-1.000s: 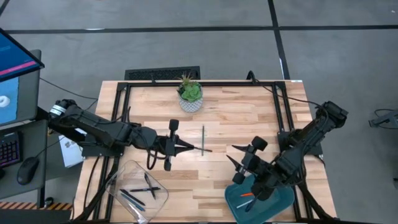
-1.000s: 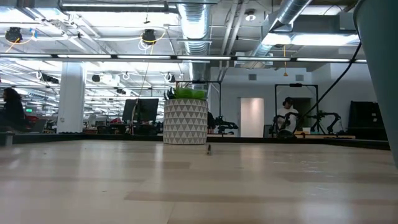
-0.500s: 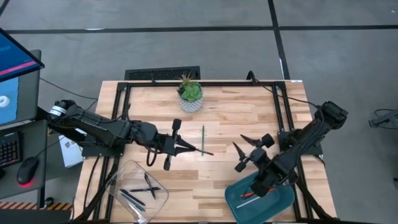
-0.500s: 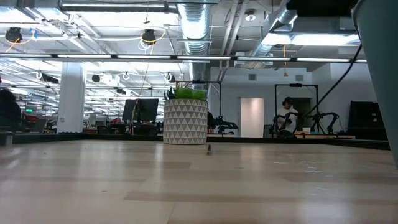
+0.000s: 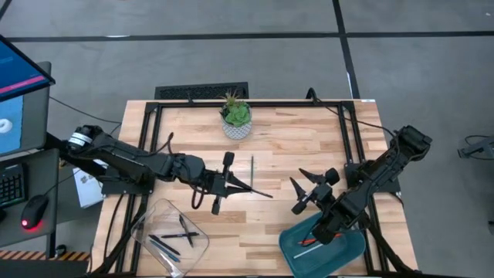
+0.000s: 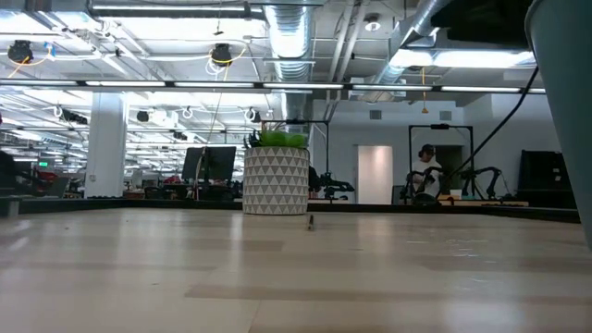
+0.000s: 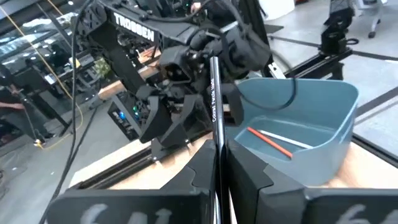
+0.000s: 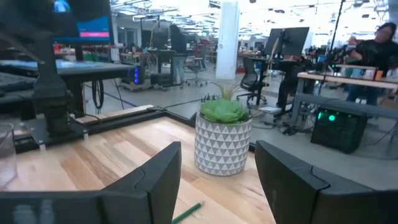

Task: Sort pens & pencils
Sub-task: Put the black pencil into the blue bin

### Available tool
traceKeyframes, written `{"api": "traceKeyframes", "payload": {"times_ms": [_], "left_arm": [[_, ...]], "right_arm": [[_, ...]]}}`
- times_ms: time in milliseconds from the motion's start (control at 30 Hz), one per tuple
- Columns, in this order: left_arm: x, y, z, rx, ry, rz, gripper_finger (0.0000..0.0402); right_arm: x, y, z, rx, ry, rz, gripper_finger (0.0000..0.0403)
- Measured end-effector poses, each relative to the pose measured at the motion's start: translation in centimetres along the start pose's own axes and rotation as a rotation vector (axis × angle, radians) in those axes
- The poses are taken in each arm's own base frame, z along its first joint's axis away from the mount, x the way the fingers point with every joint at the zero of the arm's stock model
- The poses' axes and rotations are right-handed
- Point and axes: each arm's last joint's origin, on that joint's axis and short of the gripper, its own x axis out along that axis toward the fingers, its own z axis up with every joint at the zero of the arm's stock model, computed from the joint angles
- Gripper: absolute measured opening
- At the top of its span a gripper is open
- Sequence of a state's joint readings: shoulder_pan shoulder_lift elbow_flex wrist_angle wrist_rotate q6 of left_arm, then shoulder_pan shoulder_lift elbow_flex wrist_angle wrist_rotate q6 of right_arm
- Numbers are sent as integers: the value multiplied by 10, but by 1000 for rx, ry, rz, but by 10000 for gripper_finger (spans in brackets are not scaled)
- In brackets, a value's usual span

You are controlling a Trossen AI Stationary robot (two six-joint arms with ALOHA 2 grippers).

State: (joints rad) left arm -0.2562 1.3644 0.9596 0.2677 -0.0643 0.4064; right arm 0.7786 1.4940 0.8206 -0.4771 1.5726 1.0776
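The robot's right gripper should close on the loose end [image 5: 267, 195] of the dark pencil that the left gripper holds out over the middle of the table.
My left gripper [image 5: 241, 186] is over the table's middle, shut on a dark pencil [image 5: 261, 192] that sticks out past its fingertips toward the right. A grey-green pencil [image 5: 252, 171] lies flat on the wood just beyond it. To the right, my right gripper [image 5: 302, 189] is open with nothing in it, above the table beside the blue tray [image 5: 347, 249]. The tray holds an orange-red pen [image 7: 270, 140] and a white one [image 7: 291, 141]. Several dark pens [image 5: 176, 235] lie in a clear container [image 5: 154, 216] near the front left. My left gripper pinches the dark pencil's rear part [image 7: 216, 146] between its two fingers [image 7: 249, 177]. It comes in about level from the table's left, and the pencil runs on along the fingers. The long free end [image 7: 212, 81] juts out ahead, clear of the table.
A potted succulent in a white patterned pot [image 5: 236, 120] stands at the far middle. A black frame [image 5: 150, 123] runs along the table's sides and far edge. Bare wood [image 5: 293, 147] lies between the pot and the right arm.
My left gripper has carried the dark pencil a little toward the table's right edge, still shut on it. My right gripper has rolled about its axis and swung a little toward the table's far edge, away from the tray, staying open.
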Motion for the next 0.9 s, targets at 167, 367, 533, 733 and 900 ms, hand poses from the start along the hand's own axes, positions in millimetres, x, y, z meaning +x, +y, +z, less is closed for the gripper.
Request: {"api": "traceKeyframes", "payload": {"times_ms": [167, 367, 533, 733, 900], "left_arm": [[7, 0, -2, 23, -25, 8, 13], [7, -1, -2, 24, -25, 3, 13], [7, -1, -2, 25, -32, -12, 13], [7, -1, -2, 25, -36, -12, 13], [7, -1, -2, 25, -39, -16, 13]], "right_arm": [[-4, 4, 3, -21, -1, 14, 228], [-6, 5, 3, -14, -1, 24, 228], [-6, 11, 6, -62, 31, 51, 228], [-7, 26, 17, -123, 116, 176, 228], [-1, 39, 37, -186, 74, 220, 228]]}}
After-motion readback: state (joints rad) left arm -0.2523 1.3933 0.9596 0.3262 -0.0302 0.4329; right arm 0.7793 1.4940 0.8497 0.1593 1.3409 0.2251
